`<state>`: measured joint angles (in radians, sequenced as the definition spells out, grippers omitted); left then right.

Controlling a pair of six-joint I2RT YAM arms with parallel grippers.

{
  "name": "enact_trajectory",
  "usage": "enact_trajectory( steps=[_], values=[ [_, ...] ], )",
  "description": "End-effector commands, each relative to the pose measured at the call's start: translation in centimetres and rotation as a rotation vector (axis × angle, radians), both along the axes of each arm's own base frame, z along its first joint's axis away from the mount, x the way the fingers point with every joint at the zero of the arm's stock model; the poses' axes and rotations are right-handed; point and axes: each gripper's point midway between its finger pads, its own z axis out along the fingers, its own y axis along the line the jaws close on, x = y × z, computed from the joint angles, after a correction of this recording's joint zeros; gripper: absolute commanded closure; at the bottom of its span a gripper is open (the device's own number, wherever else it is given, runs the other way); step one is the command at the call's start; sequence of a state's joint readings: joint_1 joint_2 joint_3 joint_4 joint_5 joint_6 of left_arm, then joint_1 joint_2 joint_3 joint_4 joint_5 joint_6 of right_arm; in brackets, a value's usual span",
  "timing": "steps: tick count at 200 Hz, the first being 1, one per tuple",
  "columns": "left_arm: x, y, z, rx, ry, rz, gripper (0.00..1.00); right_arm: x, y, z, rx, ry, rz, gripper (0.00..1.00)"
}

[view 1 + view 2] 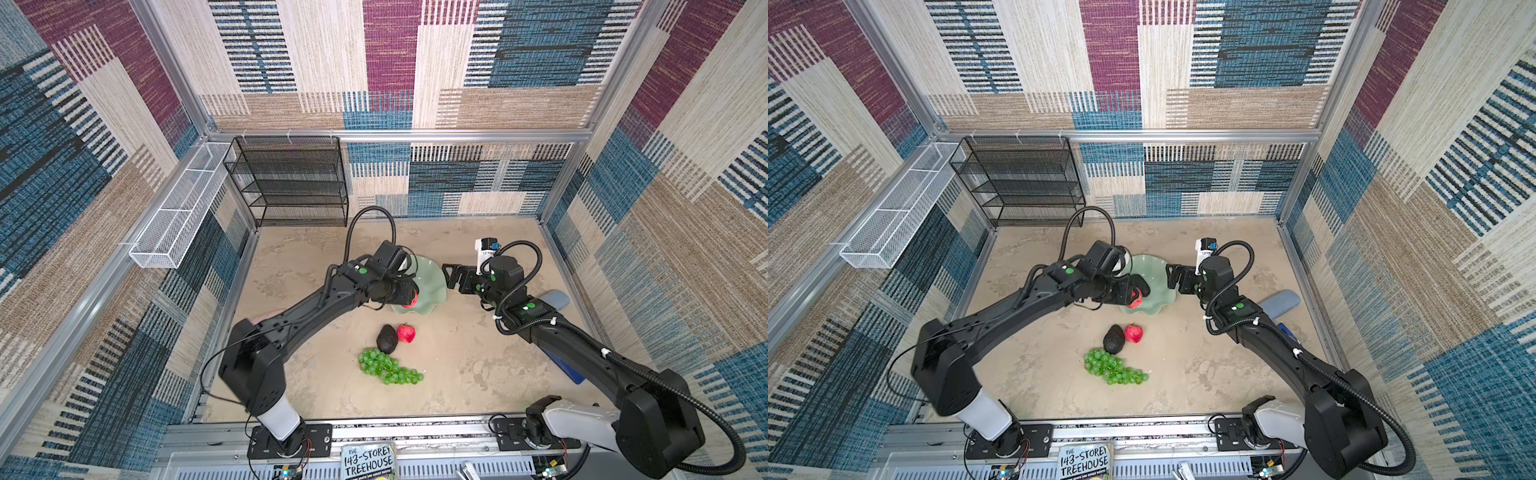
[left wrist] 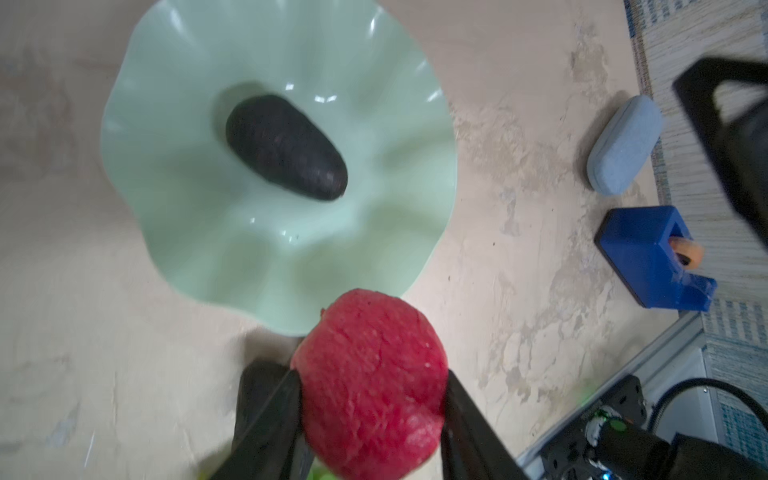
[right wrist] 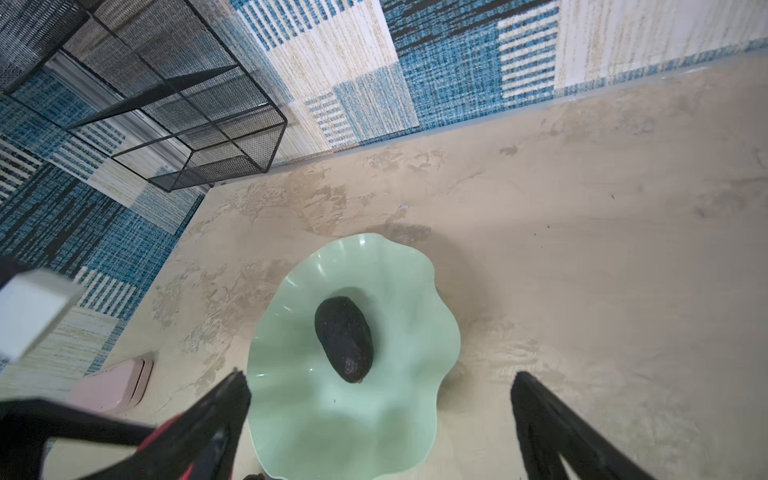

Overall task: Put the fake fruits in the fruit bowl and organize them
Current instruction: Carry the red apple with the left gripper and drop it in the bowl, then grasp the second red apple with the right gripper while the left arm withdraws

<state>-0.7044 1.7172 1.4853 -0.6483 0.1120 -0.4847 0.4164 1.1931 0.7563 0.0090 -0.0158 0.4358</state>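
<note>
I need to release the red apple, now over the bowl's near rim, from my left gripper next to the dark avocado in the mint-green fruit bowl [image 1: 421, 286] [image 2: 342, 132].
My left gripper [image 2: 370, 386] is shut on a red apple [image 2: 372, 382], held over the near rim of the mint-green fruit bowl [image 2: 174, 232]; in both top views that apple [image 1: 411, 300] [image 1: 1135, 300] shows at the bowl's [image 1: 432, 286] [image 1: 1156, 286] edge. One dark avocado [image 2: 286, 147] [image 3: 344, 337] lies in the bowl's middle. My right gripper [image 3: 380, 399] [image 1: 453, 277] hangs open just right of the bowl, with nothing between its fingers. On the table lie a second apple [image 1: 406, 333], a second avocado [image 1: 387, 338] and the green grapes [image 1: 386, 368].
A black mesh shelf [image 1: 291, 183] stands at the back left, with a white wire tray [image 1: 183, 208] on the left wall. A pale blue case [image 2: 623, 145] and a blue block [image 2: 648, 257] lie by the right wall. A pink case [image 3: 112, 386] sits left. A book [image 1: 368, 461] lies in front.
</note>
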Motion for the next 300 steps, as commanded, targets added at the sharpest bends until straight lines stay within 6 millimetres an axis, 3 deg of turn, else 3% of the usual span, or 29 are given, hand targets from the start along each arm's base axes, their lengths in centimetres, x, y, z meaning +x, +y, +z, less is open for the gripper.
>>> enact_trajectory(
  steps=[1,42,80,100,149,183,216,250,276,300],
  values=[
    [2.2,-1.8,-0.5,0.017,-0.019,-0.090,0.56,-0.9,-0.4,-1.2,0.020,0.043,-0.018,0.00],
    [6.6,-4.3,-2.4,0.050,-0.006,-0.104,0.56,-2.0,-1.2,-1.7,-0.011,0.054,-0.025,0.00],
    [9.5,-4.4,-5.9,0.098,0.038,-0.077,0.56,-2.6,-1.5,-2.2,-0.023,0.064,-0.023,0.00],
    [10.2,-4.4,-7.4,0.101,0.063,-0.065,0.55,-2.5,-1.5,-2.1,-0.030,0.060,-0.022,0.00],
    [10.9,-5.2,-9.1,0.091,0.087,-0.064,0.53,-2.0,-1.4,-2.0,-0.050,0.055,-0.020,0.00],
    [10.9,-5.3,-9.4,0.086,0.102,-0.060,0.40,-1.7,-1.4,-1.7,-0.061,0.050,-0.021,0.00],
    [11.2,-5.3,-7.3,0.063,0.072,-0.052,0.32,-1.4,-1.0,-1.7,-0.081,0.059,0.004,0.00],
    [12.3,-3.7,-2.3,0.028,-0.012,0.001,0.30,-1.6,0.9,-2.1,-0.102,0.084,0.112,0.02],
    [12.5,-0.1,3.7,0.027,-0.150,0.086,0.29,-3.1,3.9,-3.2,-0.159,0.121,0.198,0.03],
    [11.1,5.5,7.8,0.037,-0.325,0.211,0.28,-5.6,7.2,-5.6,-0.162,0.208,0.268,0.06]
  ],
)
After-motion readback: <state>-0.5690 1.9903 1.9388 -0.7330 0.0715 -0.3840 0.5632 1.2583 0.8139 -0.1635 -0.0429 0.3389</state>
